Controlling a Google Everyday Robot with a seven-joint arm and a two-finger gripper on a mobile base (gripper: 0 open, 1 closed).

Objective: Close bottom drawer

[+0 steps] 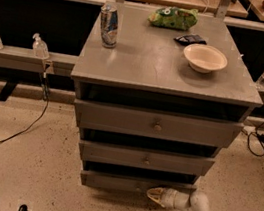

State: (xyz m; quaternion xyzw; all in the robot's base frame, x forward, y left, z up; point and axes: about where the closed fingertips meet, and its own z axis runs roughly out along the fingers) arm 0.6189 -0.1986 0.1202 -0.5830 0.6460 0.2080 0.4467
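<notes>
I should back my gripper away from the bottom drawer, now lowest in the cabinet's front, once the drawer is pushed back into the cabinet point(139, 183), just below the gap under the middle drawer.
The bottom drawer point(118, 182) is the lowest and narrowest grey front of the cabinet, near the floor. A dark gap shows above its front panel. My gripper point(154, 194) reaches in from the lower right on a white arm point(195, 210). Its pale tip lies against the drawer's front, right of the middle. The drawer's knob is visible just left of the gripper's tip.
On the cabinet top point(149, 65) stand a can point(108, 24), a green bag point(173, 17), a dark packet point(190, 38) and a white bowl point(205, 58). Two wider drawers point(156, 124) sit above. Cables point(10, 132) run over the floor at left and right. Bottles point(40, 46) stand on a rail.
</notes>
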